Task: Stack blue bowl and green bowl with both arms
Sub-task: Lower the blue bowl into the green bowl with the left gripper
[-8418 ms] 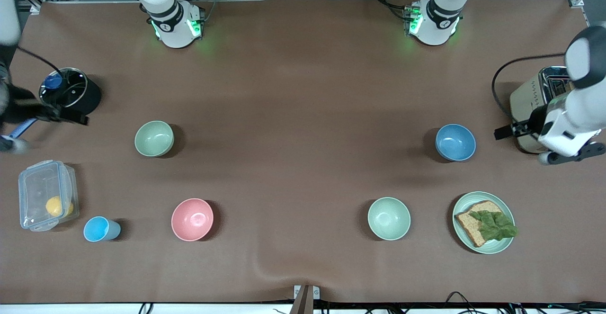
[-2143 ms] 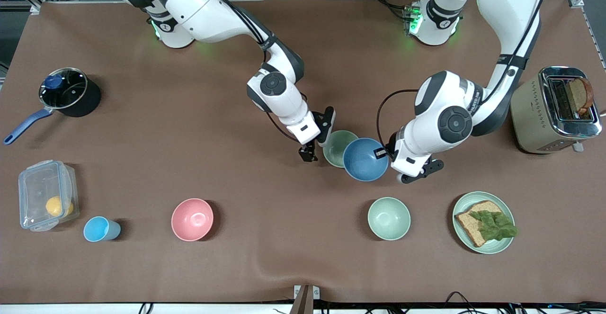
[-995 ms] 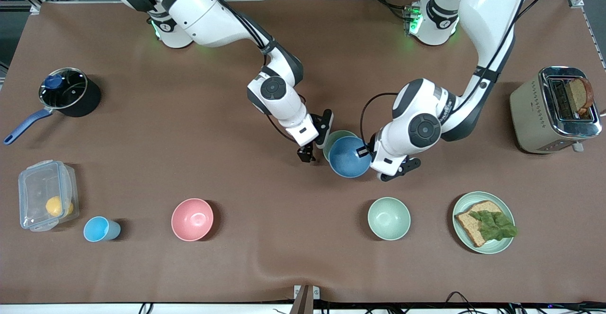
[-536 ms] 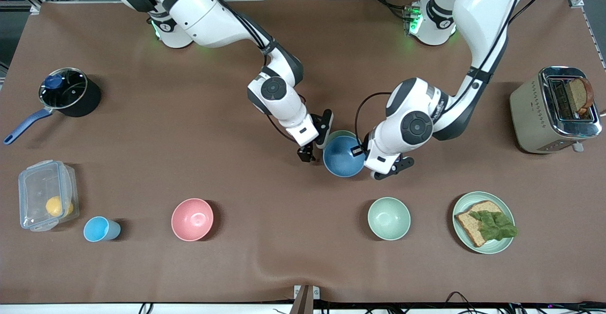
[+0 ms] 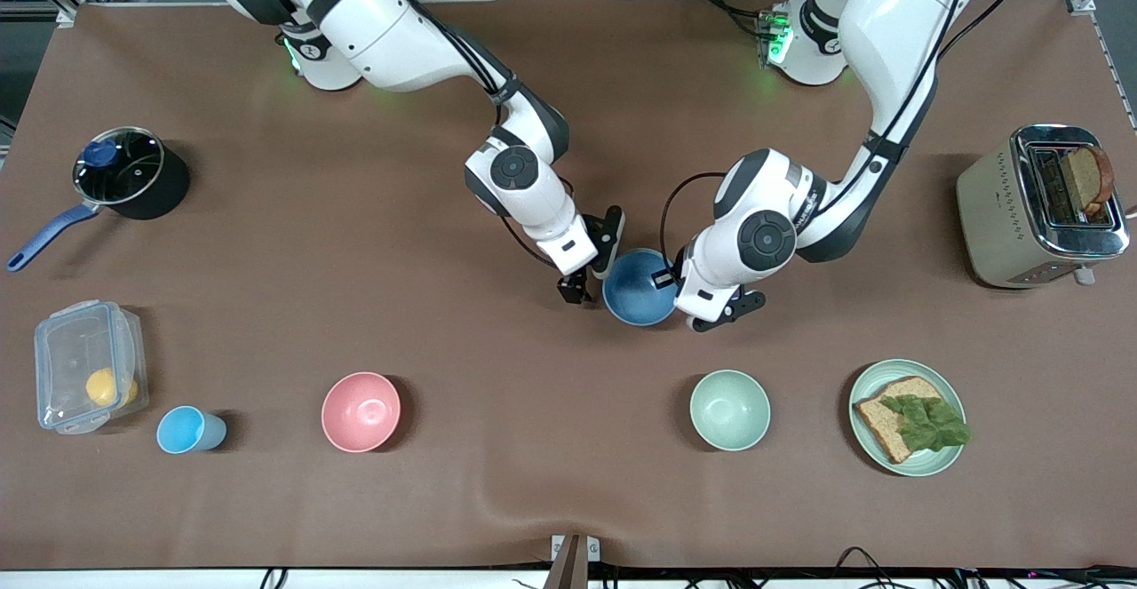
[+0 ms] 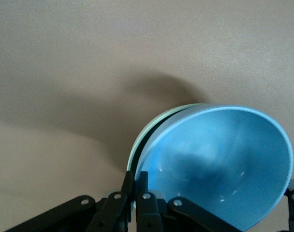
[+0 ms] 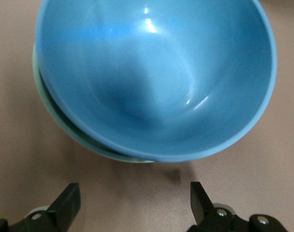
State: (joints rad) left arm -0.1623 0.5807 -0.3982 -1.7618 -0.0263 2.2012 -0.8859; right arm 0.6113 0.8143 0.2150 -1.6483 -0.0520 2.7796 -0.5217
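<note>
The robot's left gripper should release the blue bowl, now tilted over the green bowl, nested inside the green bowl [image 5: 640, 280] [image 6: 207, 164], between the two grippers.
The blue bowl [image 5: 640, 290] sits over the green bowl near the table's middle, slightly offset and tilted. In the front view the green bowl is almost fully hidden under it. My left gripper [image 5: 669, 280] is shut on the blue bowl's rim at the side toward the left arm's end. In the left wrist view its fingers [image 6: 142, 186] pinch the blue bowl [image 6: 219, 164], and the green bowl's rim [image 6: 152, 126] shows as a sliver. My right gripper [image 5: 593, 262] is open and empty beside the bowls. In the right wrist view [image 7: 135, 203] it faces the blue bowl [image 7: 152, 77] and the green rim [image 7: 65, 126].
A paler mint bowl [image 5: 730, 409] and a plate with bread [image 5: 866, 393] lie nearer the camera. A pink bowl [image 5: 361, 411], light-blue cup [image 5: 188, 430], clear container [image 5: 87, 378] and pot [image 5: 131, 171] are toward the right arm's end. A toaster [image 5: 1039, 205] stands at the left arm's end.
My left gripper has carried the blue bowl toward the right arm's end, over the green bowl, which is now nearly covered. My right gripper has brought the green bowl to the table's middle and let it go.
</note>
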